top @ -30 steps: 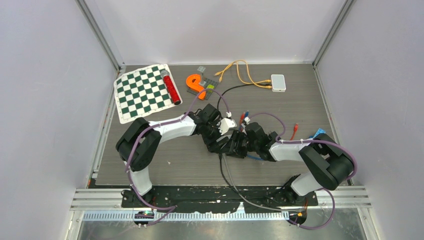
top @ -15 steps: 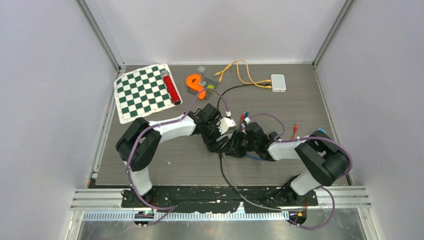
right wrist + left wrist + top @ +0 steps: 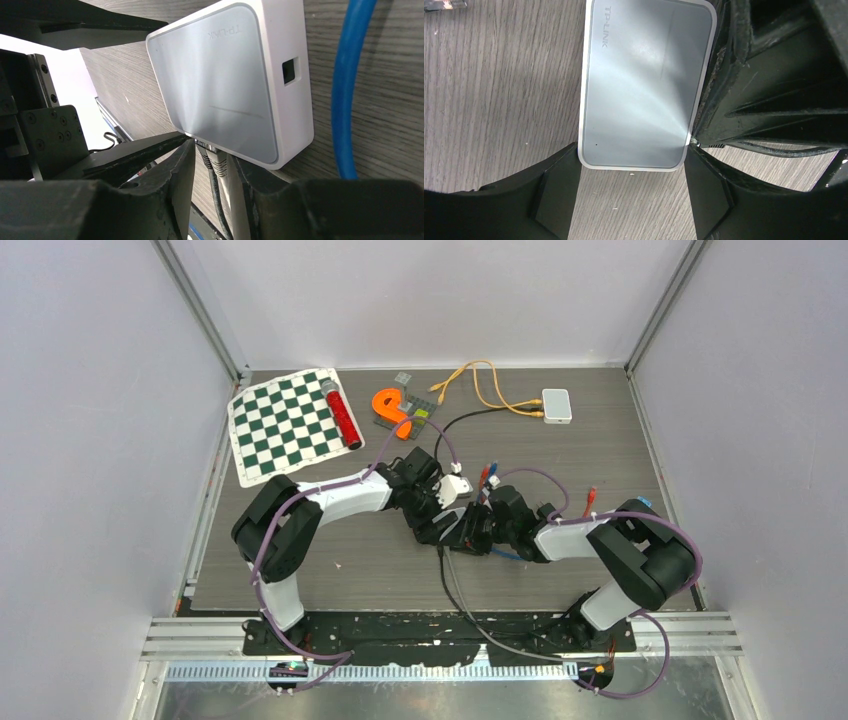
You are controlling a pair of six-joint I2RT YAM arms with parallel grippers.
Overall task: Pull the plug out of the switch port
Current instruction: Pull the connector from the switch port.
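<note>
The black cable is inside my right gripper's fingers beside the grey plug. Next, my right gripper opens, shifts and closes around the grey plug alone (image 3: 217,158).
The white switch (image 3: 644,85) lies flat on the wood table, and my left gripper (image 3: 630,156) is shut on it, a finger pressed against each long side. The top view hides it under the two wrists. A grey plug (image 3: 218,162) sits in a port on the switch's (image 3: 225,85) near edge, with a thin black cable (image 3: 216,195) beside it. My right gripper (image 3: 212,160) straddles both, open; its right finger lies against the grey plug and a sliver of gap shows on the left. From above, the left gripper (image 3: 443,523) and right gripper (image 3: 470,532) meet mid-table.
A blue cable (image 3: 350,90) runs past the switch's right side. At the back stand a second white box (image 3: 556,405) with yellow cables (image 3: 480,385), a checkered mat (image 3: 285,425), a red cylinder (image 3: 343,415) and an orange piece (image 3: 390,405). Loose cable ends (image 3: 487,472) lie near the wrists.
The right forearm has shifted slightly left toward the switch, and its jaws have narrowed around the plug. The left arm and switch have not moved.
</note>
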